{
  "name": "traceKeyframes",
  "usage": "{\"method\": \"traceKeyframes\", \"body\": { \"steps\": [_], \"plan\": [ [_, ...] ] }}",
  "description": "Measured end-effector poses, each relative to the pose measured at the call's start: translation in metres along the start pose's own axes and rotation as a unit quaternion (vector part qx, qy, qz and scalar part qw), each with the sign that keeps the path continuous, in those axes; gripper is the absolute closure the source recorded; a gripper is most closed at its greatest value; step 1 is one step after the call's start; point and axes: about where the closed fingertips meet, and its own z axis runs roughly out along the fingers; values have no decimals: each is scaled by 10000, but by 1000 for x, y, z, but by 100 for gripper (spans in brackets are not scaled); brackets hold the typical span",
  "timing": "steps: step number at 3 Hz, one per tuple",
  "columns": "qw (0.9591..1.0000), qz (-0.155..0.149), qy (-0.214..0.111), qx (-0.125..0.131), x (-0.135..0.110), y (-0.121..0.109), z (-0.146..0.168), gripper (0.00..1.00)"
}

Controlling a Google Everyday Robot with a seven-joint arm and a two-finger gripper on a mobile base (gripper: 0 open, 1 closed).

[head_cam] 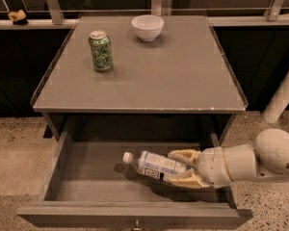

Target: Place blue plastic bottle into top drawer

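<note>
Next, I let go of the white plastic bottle with my gripper on the drawer's bottom (164,166), just off its middle toward my arm.
The white plastic bottle (156,166) lies almost on its side inside the open top drawer (77,170), white cap pointing left, near the drawer floor. My gripper (180,168) reaches in from the right, its cream fingers (183,155) shut on the bottle's base end. The drawer is pulled out below the grey table (178,81), its front panel at the bottom edge with a small metal knob.
A green soda can (100,50) stands at the table's back left. A white bowl (147,27) sits at the back middle. My white arm (274,155) comes from the right. A white post (282,93) stands at the right. The floor is speckled.
</note>
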Motion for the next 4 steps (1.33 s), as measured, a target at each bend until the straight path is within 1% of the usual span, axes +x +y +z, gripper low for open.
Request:
{"method": "traceKeyframes", "body": {
  "steps": [1,2,3,4],
  "plan": [
    [9963,69,842,159,-2,-4,-4,100],
    [9790,-21,2001,384,-5,-8,-12,100],
    [9748,123,2169,506,-13,-11,-14,100],
    [9751,142,2157,503,-12,-10,-14,100]
  ]
}}
